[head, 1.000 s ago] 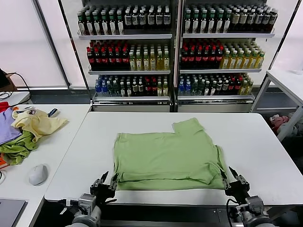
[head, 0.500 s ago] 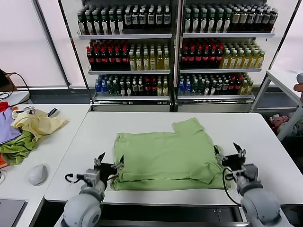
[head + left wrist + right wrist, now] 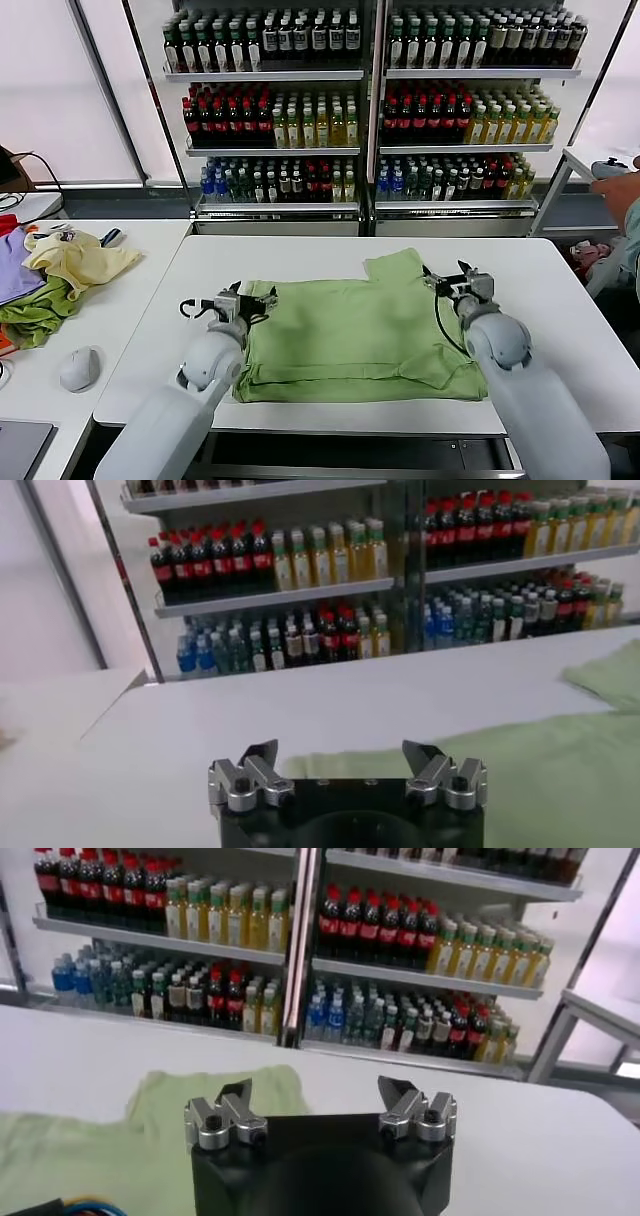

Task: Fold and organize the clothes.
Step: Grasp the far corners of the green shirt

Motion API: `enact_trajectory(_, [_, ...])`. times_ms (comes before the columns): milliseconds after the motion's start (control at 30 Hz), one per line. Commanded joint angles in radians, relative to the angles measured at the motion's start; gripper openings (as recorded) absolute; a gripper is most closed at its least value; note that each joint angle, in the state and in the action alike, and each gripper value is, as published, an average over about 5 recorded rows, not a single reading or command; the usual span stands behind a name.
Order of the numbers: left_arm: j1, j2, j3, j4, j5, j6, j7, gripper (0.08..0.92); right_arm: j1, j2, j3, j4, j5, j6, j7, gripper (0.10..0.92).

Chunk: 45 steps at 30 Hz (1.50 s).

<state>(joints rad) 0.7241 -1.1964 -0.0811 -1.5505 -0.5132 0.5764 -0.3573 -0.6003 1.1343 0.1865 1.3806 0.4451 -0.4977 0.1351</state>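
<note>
The robot's right gripper needs to next close on the green shirt's sticking-out sleeve, at the sleeve's outer side edge (image 3: 414,262) (image 3: 288,1090) a little short of its far corner.
The light sage-green shirt (image 3: 350,335) lies partly folded on the white table (image 3: 540,300), one sleeve sticking out at the far side. My left gripper (image 3: 243,297) is open and empty over the shirt's far left corner. My right gripper (image 3: 447,277) is open and empty at the shirt's far right edge, beside the sleeve. In the left wrist view the open gripper (image 3: 340,750) has the shirt (image 3: 560,770) just ahead of it. In the right wrist view the open gripper (image 3: 315,1089) has the shirt's sleeve (image 3: 160,1110) in front.
A side table at the left holds a pale yellow garment (image 3: 78,260), a darker olive cloth (image 3: 35,315) and a grey mouse (image 3: 80,368). Drink shelves (image 3: 370,100) stand behind the table. A person's arm (image 3: 622,190) shows at the far right edge.
Both arms have reached forward from the table's near edge to the shirt's far corners. Both grippers stay open and empty. The shirt has not moved. A person's arm has entered at the right.
</note>
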Motion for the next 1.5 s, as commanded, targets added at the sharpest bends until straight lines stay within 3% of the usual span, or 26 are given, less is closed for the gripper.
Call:
enact_trajectory(33, [-0.181,-0.051,0.039,0.299,-0.019,0.001,0.002,0.823,0.224,0.085,-0.085,-0.33,-0.025,-0.004,-0.004,0.823])
enact_trajectory(333, [-0.179,-0.06,0.042,0.336,-0.057,0.006,0.013,0.823,0.259,0.159,-0.069,-0.479,-0.101,0.01,-0.042,0.823])
enact_trajectory(667, [-0.16,-0.057,0.046,0.331,-0.096,0.007,0.017,0.823,0.26,0.205,-0.064,-0.528,-0.117,0.003,-0.097,0.823])
enact_trajectory(800, [-0.142,-0.051,0.05,0.307,-0.11,0.007,0.023,0.811,0.255,0.206,-0.063,-0.536,-0.113,-0.003,-0.114,0.78])
enact_trajectory(1267, [-0.093,-0.028,0.036,0.224,-0.171,-0.005,0.048,0.409,0.225,0.188,-0.049,-0.486,-0.049,-0.027,-0.121,0.397])
enact_trajectory(1500, [-0.061,0.007,0.008,0.138,-0.191,-0.07,0.061,0.201,0.163,0.142,-0.042,-0.306,-0.011,-0.011,-0.101,0.198])
